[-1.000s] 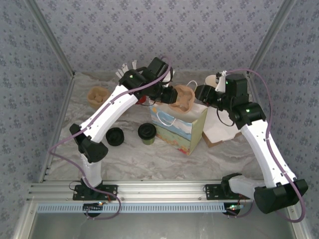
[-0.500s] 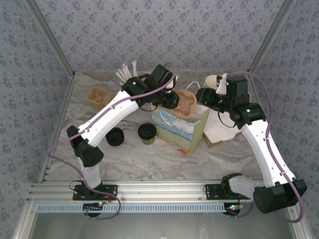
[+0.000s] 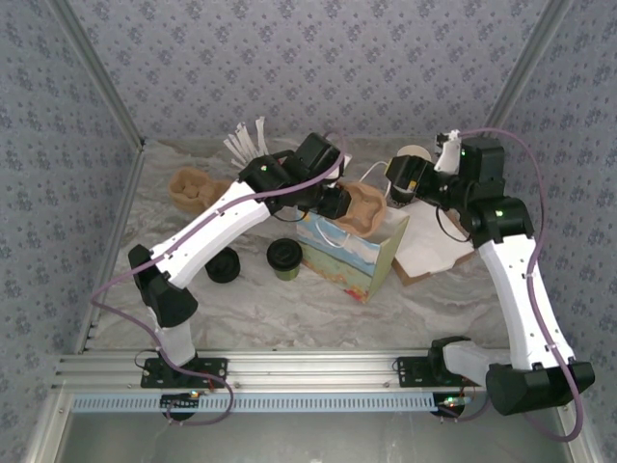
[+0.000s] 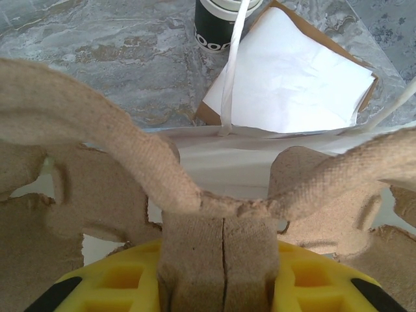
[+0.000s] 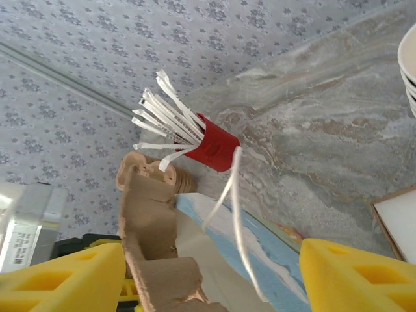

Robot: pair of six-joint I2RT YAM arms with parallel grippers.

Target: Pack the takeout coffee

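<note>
The carrier sits high across the bag's open top, so my right gripper will grab the bag's white handle [image 5: 238,218] and hold it while my left gripper lowers the carrier.
The takeout coffee [image 3: 285,258], an olive-green cup with a black lid, stands on the table left of the gift bag [image 3: 352,253]. My left gripper [image 3: 334,200] [image 4: 223,276] is shut on the middle handle of a brown pulp cup carrier [image 3: 364,207] [image 4: 221,240], which hangs over the bag's open top [image 4: 260,140]. My right gripper [image 3: 401,179] [image 5: 211,260] stands open just right of the carrier [image 5: 156,253]. Its left finger [image 5: 71,279] is beside the carrier's edge, and the right finger [image 5: 357,279] is well clear above the bag's blue rim [image 5: 260,260].
A flat black round piece [image 3: 224,264] lies left of the coffee. A stack of pulp carriers [image 3: 190,188] and a red holder of white stirrers [image 5: 211,143] stand at the back left. White cups [image 3: 415,156] and a board with white paper [image 3: 429,253] [image 4: 292,78] lie right of the bag.
My right gripper has opened, let go of the carrier and drawn back to the right. The left gripper has carried the carrier further right over the bag's mouth.
</note>
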